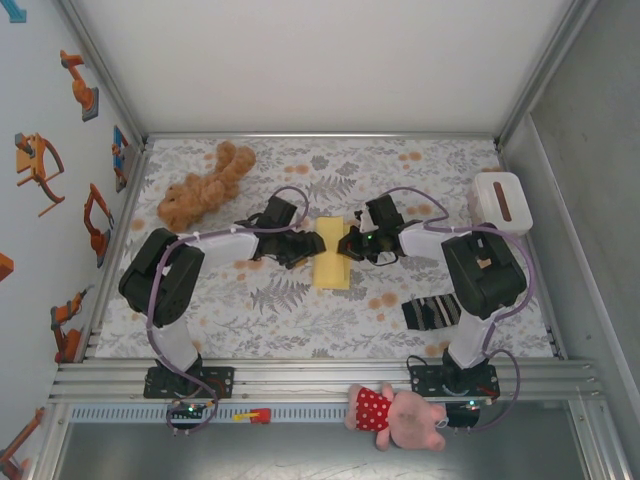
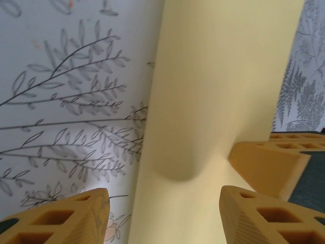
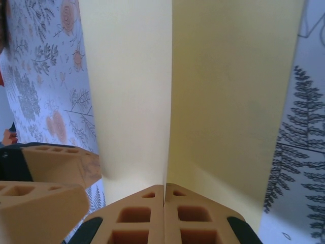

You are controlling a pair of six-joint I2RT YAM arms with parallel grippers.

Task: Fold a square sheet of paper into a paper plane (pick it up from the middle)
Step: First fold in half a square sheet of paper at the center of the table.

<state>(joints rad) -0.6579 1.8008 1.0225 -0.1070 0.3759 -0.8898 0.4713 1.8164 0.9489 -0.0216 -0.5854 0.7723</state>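
I will let go of the upper layer's free edge, now on the sheet at mid-table, with my right gripper, flat along the lower layer's edge [image 1: 350, 252] [image 3: 275, 157] next to the bare cloth.
The square sheet of paper [image 1: 332, 252], pale yellow, lies mid-table folded into a narrow strip. The paper plane is out of view. My right gripper [image 1: 350, 245] meets the strip from the right. In the right wrist view it [image 3: 164, 201] is shut on the free edge of the sheet's upper layer. My left gripper [image 1: 312, 244] comes in from the left. Seen from the left wrist, it [image 2: 165, 216] is open and straddles the sheet's near edge [image 2: 218, 91]. One of its fingers [image 2: 66, 218] is over the cloth and the other is over the paper.
A brown teddy [image 1: 203, 190] lies at the back left. A white box with a brown slot [image 1: 502, 202] stands at the back right, and a striped sock [image 1: 432, 312] lies by the right arm. A pink toy in a red dress [image 1: 398, 415] sits on the front rail.
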